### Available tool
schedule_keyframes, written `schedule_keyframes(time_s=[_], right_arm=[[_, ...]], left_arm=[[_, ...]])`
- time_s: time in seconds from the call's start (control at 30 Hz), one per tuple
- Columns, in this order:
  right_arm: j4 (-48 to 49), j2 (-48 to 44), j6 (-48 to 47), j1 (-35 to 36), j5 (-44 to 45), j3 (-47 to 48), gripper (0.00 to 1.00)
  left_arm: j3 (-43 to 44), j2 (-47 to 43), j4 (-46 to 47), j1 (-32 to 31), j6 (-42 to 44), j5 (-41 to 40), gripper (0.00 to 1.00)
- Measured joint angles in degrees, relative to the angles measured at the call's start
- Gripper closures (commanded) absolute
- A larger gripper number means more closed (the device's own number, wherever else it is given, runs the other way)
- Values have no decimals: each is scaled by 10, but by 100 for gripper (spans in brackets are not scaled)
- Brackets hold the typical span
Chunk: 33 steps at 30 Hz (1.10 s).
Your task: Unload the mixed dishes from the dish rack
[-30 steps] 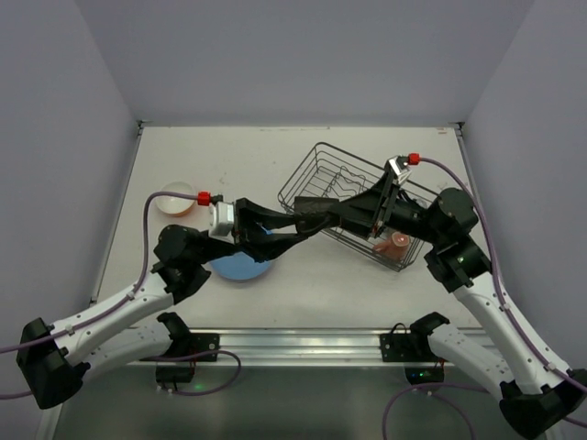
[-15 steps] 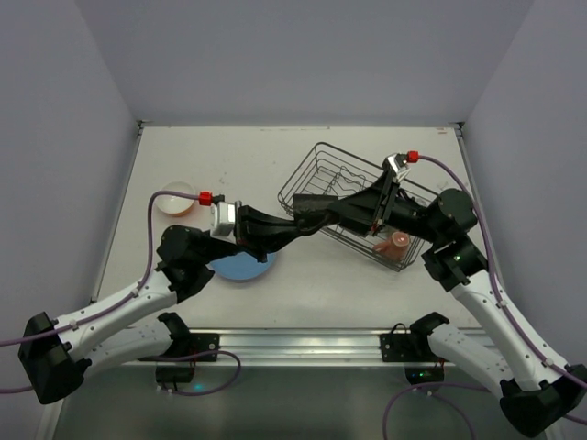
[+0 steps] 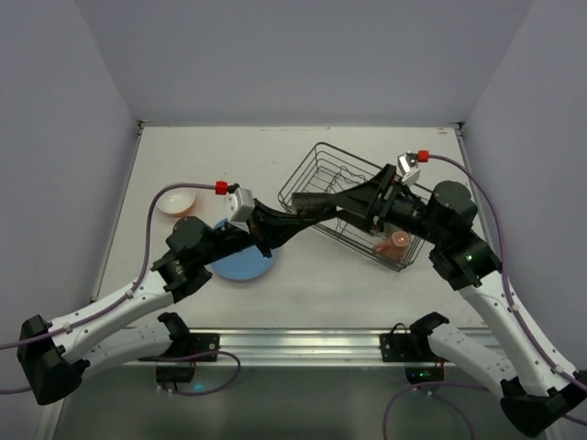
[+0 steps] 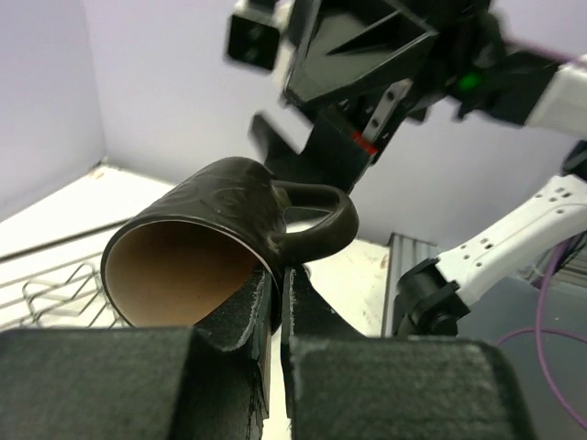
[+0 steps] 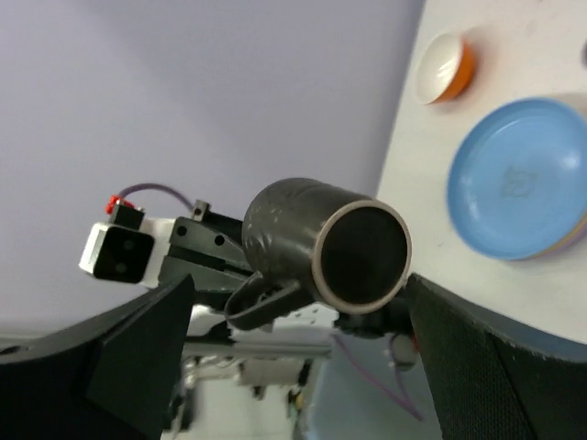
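I need to let go of the dark brown mug with my left gripper on the table (image 3: 298, 266) beside the light blue plate's edge that faces the rack.
A dark brown mug (image 4: 220, 238) hangs in the air over the table, lying on its side, its mouth toward the left wrist camera (image 5: 321, 243). My left gripper (image 4: 278, 275) is shut on the mug's wall beside the handle, one finger inside the rim. My right gripper (image 5: 301, 284) stands wide open, its fingers either side of the mug and clear of it. From above, the two grippers meet at the mug (image 3: 316, 208), near the left end of the black wire dish rack (image 3: 321, 165). A pink mug (image 3: 396, 242) lies in the rack's near right end.
On the table left of the rack lie a light blue plate (image 3: 240, 264) and an orange bowl with a white inside (image 3: 176, 200). Both also show in the right wrist view, the plate (image 5: 518, 179) and the bowl (image 5: 445, 66). Walls close the table on three sides.
My left gripper has shut on the brown mug. My right gripper has opened off it and drawn back a little to the right. The left wrist has shifted right.
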Motion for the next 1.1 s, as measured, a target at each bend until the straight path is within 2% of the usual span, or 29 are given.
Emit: schedule_keyframes(time_s=[0.2, 0.33, 0.43, 0.6, 0.77, 0.93, 1.1], right_arm=[[-167, -36, -163, -2, 209, 75, 1], [-265, -87, -271, -3, 349, 91, 1], [-321, -100, -336, -3, 417, 113, 1], [-384, -83, -396, -3, 465, 139, 1], [-416, -82, -419, -3, 477, 138, 1], [-429, -85, -431, -3, 485, 137, 1], [-435, -87, -436, -3, 486, 126, 1]], left_arm=[[74, 17, -200, 0, 21, -65, 100], [158, 94, -355, 0, 18, -110, 100], [211, 171, -464, -2, 13, -152, 100], [258, 276, -605, -15, 14, -213, 100], [305, 364, -700, -54, 14, -260, 100], [356, 455, -737, -103, 15, -301, 100], [380, 507, -766, -126, 18, -318, 100]])
